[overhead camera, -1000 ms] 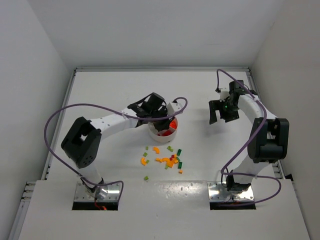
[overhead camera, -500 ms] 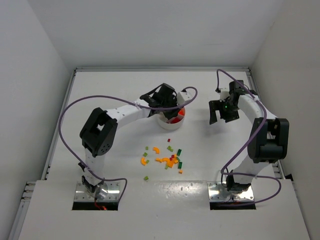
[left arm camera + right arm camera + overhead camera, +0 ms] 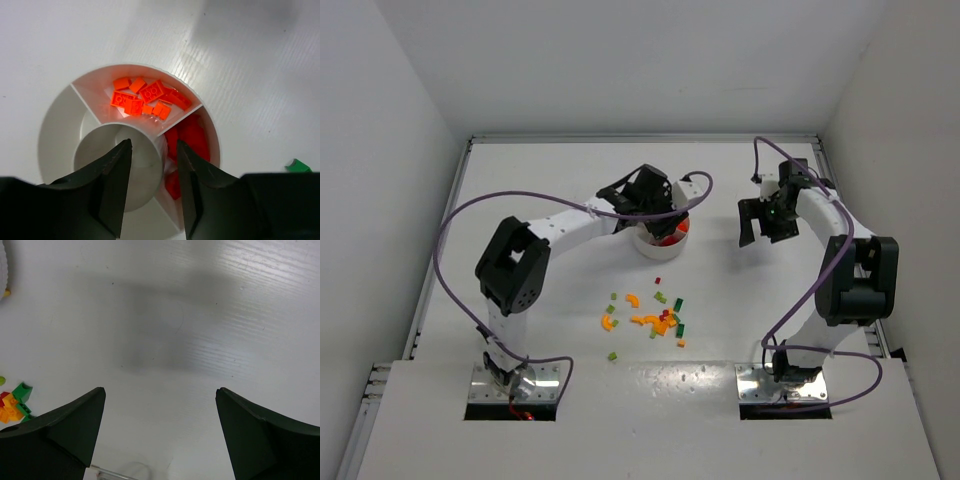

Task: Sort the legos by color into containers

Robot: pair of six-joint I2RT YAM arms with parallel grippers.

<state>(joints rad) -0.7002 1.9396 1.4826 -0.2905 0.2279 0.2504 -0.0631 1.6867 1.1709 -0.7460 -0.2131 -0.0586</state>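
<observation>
Next, my left gripper goes to the lone red brick (image 3: 658,280) between the round white dish and the pile of loose legos and closes there.
The round white dish (image 3: 661,245) stands at mid table, and its rim (image 3: 54,112) fills the left wrist view. One wedge holds orange legos (image 3: 142,97), and the wedge beside it holds red legos (image 3: 192,137). My left gripper (image 3: 653,207) is over the dish. In the left wrist view the gripper (image 3: 153,145) straddles the wall of the central cup, with one finger inside the cup and the other in the red wedge, opening to let go of that wall. Loose legos (image 3: 655,320) in orange, green, yellow and red lie nearer the arm bases. My right gripper (image 3: 760,228) is wide open and empty over bare table (image 3: 160,392).
A single red brick (image 3: 657,280) lies between the dish and the pile. A green brick (image 3: 298,165) lies just outside the dish. The edge of the pile (image 3: 15,402) shows at the left of the right wrist view. Raised rails border the table.
A second ago the dish was nearer the pile. It has moved back and to the right with my left gripper on it, and has barely shifted in the last half second. The right arm has not moved.
</observation>
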